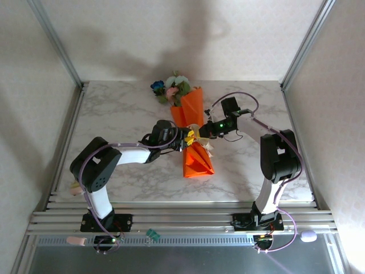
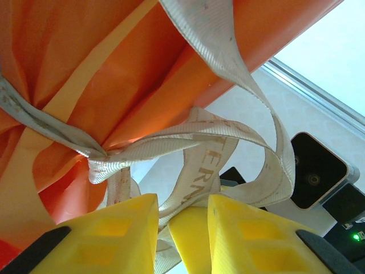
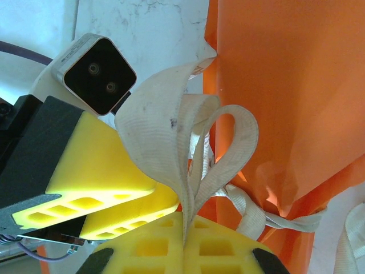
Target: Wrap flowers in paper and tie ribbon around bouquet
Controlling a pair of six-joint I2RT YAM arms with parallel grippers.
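My right gripper's finger is in my left gripper's gap behind the loose ribbon, so my left gripper should grab the ribbon [image 2: 105,165] near the cone's waist.
The bouquet [image 1: 193,128] lies in the middle of the table, an orange paper [image 2: 114,68] [image 3: 285,85] cone with the flowers [image 1: 172,88] showing at its far end. A cream ribbon [image 1: 205,146] [image 2: 211,137] [image 3: 154,131] is cinched round the cone's waist, with loose loops standing off it. My right gripper [image 1: 203,135] [image 3: 185,222] is shut on a doubled ribbon loop. Facing it from the left, my left gripper [image 1: 187,138] [image 2: 182,200] holds its yellow fingers [image 2: 122,228] apart. A ribbon strand runs loosely through the gap, and one of the right gripper's fingers lies behind it.
The marble table [image 1: 125,114] has bare surface on both sides of the bouquet. Metal frame posts [image 1: 63,51] rise at the back corners and a rail [image 1: 182,217] runs along the near edge. The two wrists nearly touch over the bouquet's waist.
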